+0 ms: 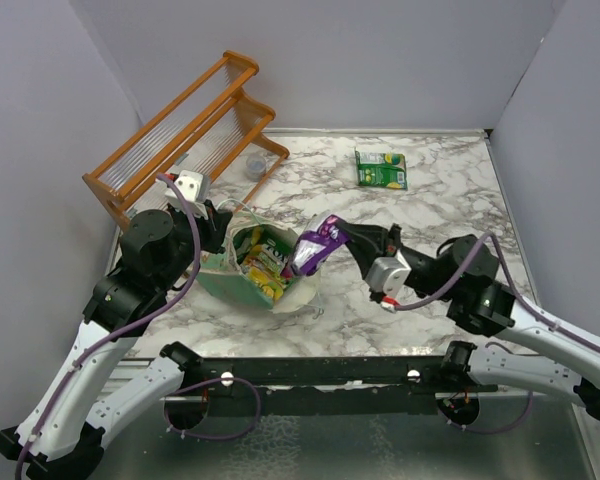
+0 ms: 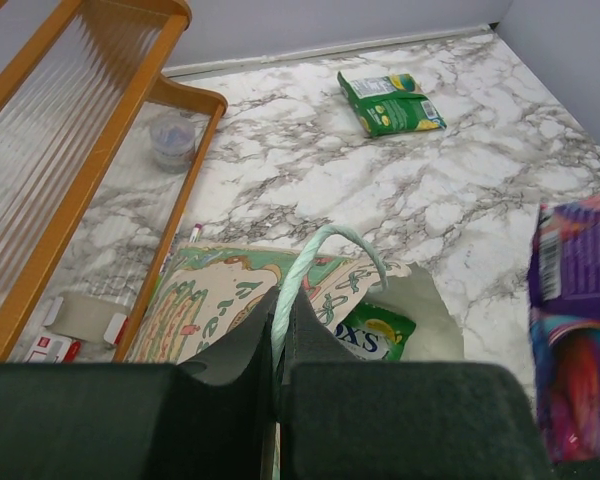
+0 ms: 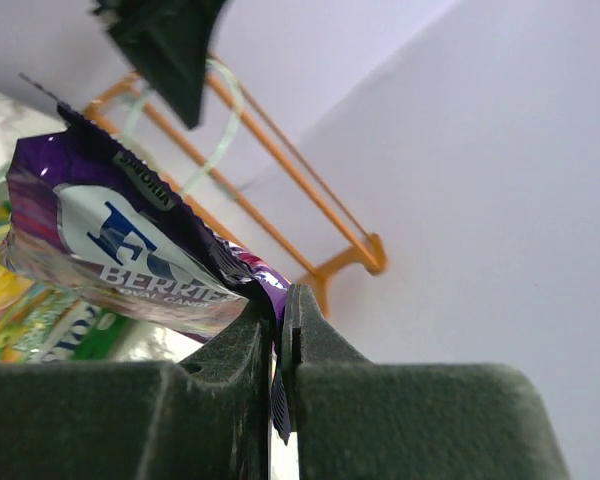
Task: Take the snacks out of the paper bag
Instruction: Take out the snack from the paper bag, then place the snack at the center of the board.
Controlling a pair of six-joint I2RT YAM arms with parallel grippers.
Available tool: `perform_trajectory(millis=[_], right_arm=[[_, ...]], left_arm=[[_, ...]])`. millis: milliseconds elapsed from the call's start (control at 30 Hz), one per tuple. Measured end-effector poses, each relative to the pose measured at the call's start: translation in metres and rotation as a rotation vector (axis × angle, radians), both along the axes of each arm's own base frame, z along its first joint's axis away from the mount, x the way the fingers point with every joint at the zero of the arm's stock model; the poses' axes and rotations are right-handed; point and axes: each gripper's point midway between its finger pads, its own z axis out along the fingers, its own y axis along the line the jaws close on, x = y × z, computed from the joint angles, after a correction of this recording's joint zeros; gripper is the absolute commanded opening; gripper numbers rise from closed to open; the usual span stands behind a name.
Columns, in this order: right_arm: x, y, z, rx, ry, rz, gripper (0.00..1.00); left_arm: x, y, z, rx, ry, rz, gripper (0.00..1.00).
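My right gripper will put the purple packet down on the marble table [image 1: 390, 212] just in front of the green packet.
The pale-green paper bag [image 1: 223, 275] stands open left of centre, with green and yellow packets [image 1: 263, 262] inside. My left gripper [image 1: 220, 222] is shut on the bag's string handle [image 2: 305, 270] at its far rim; a green packet [image 2: 368, 335] shows inside. My right gripper [image 1: 342, 238] is shut on a purple packet [image 1: 315, 245], held just above the bag's right rim. In the right wrist view the purple packet [image 3: 130, 245] is pinched by its edge. Another green packet [image 1: 381, 169] lies on the table at the back.
An orange wooden rack [image 1: 185, 135] stands at the back left, with a small clear cup [image 2: 172, 140] beside it. Small red-and-white items [image 2: 55, 348] lie by the rack's foot. Grey walls enclose the marble table [image 1: 430, 200].
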Motion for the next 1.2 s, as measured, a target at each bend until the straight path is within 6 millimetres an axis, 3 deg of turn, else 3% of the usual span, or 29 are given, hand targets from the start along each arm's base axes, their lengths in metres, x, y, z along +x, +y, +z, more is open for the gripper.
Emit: perform_trajectory(millis=[100,233,367,467,600,700,867,1033,1200], right_arm=[[0.008,-0.022,0.019,0.084,0.002,-0.095,0.01],[0.05,-0.054,0.014,0.178,0.036,-0.395,0.01],[0.104,-0.085,-0.03,0.174,0.134,-0.709,0.01],[0.148,-0.131,-0.074,0.2,0.301,-0.917,0.01],[0.176,-0.168,-0.109,0.281,0.472,-1.057,0.01],[0.194,-0.157,-0.143,0.266,0.614,-1.063,0.01],[0.222,-0.118,-0.208,0.187,0.956,-1.009,0.01],[0.238,-0.094,-0.238,0.247,1.302,-0.834,0.01],[0.25,-0.093,-0.267,0.312,1.563,-0.74,0.01]], left_arm=[[0.001,0.001,0.0,0.006,-0.003,0.004,0.0],[0.001,0.001,0.0,0.009,-0.004,0.005,0.0],[0.001,0.001,0.0,0.009,-0.004,0.005,0.0],[0.001,0.002,0.0,0.009,-0.004,0.005,0.0],[0.0,0.002,0.0,0.008,-0.005,0.006,0.0],[0.0,0.002,0.001,0.006,-0.008,0.006,0.0],[-0.002,0.003,0.002,0.001,-0.011,0.006,0.0],[-0.004,0.004,0.0,0.005,-0.002,0.006,0.0],[-0.006,0.005,0.001,0.002,-0.003,0.007,0.0]])
